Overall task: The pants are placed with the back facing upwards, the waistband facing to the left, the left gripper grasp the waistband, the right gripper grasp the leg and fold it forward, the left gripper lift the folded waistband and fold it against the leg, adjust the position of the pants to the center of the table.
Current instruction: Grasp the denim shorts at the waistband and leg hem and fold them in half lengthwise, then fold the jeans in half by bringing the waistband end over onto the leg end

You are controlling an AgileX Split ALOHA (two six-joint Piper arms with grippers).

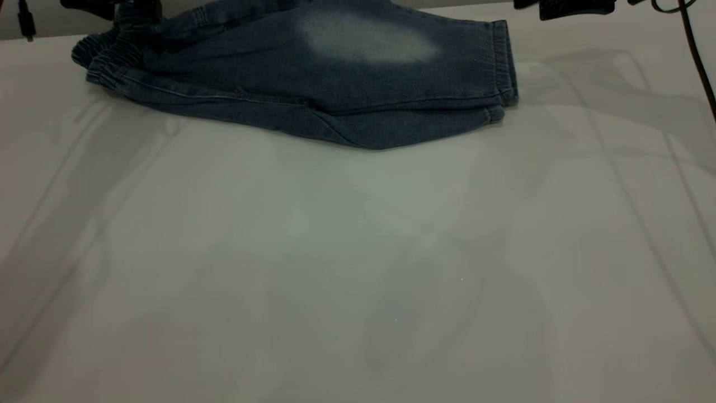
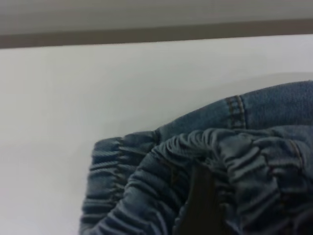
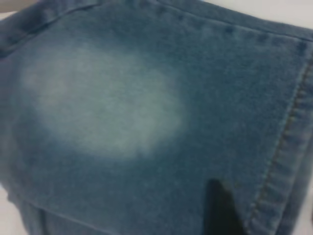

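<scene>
The far part of the waistband bunches up around my left gripper's finger, so next my left gripper lifts clear and takes hold of the waistband closer to its near corner (image 1: pixel 104 73).
The pants (image 1: pixel 313 84) lie folded lengthwise at the far edge of the table (image 1: pixel 358 268), with the leg (image 1: pixel 391 61) and its pale faded patch on top and the hems to the right. The waistband (image 1: pixel 106 61) is bunched at the left. My left gripper (image 2: pixel 239 196) sits at the waistband (image 2: pixel 161 166); one dark finger (image 2: pixel 200 196) is buried in the ruffles, which wrap over it. My right gripper (image 3: pixel 266 208) hovers over the leg (image 3: pixel 107 107) near the stitched hem, one finger (image 3: pixel 220 210) showing, with nothing between the jaws.
Dark arm parts (image 1: pixel 570 8) and a hanging cable (image 1: pixel 696 50) sit along the top right edge. Another cable end (image 1: pixel 25 22) hangs at the top left. Broad bare table surface stretches in front of the pants.
</scene>
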